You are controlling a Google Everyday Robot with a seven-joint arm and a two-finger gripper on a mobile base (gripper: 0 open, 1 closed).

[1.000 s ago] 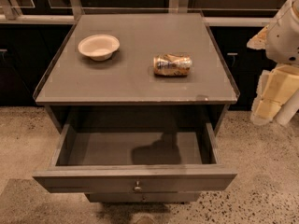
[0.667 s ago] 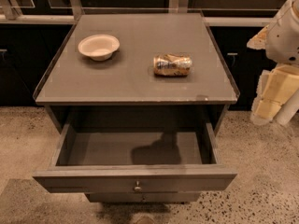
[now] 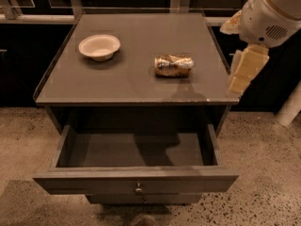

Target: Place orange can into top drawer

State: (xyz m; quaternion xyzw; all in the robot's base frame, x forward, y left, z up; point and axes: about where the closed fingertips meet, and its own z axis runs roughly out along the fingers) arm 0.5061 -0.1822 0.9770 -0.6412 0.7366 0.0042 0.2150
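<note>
My gripper should next move to the orange can and close on its end [image 3: 184, 65] away from the cream bowl.
The orange can [image 3: 174, 65] lies on its side on the grey cabinet top [image 3: 131, 86], right of centre. The top drawer [image 3: 136, 149] is pulled open below the top. It is empty inside, and its flat front with the small metal knob [image 3: 138, 189] faces me. My gripper [image 3: 244, 72], cream coloured, hangs from the white arm [image 3: 273, 11] at the right edge of the cabinet. It is to the right of the can, apart from it, and holds nothing that I can see.
A cream bowl [image 3: 99, 46] sits on the cabinet top at the back left. A narrower grey panel [image 3: 141, 199] shows below the drawer front. Dark cabinets and a rail run along the back. Speckled floor surrounds the cabinet.
My arm and gripper have moved left and forward, closer to the cabinet's right edge and the can. The can, bowl and drawer have not moved.
</note>
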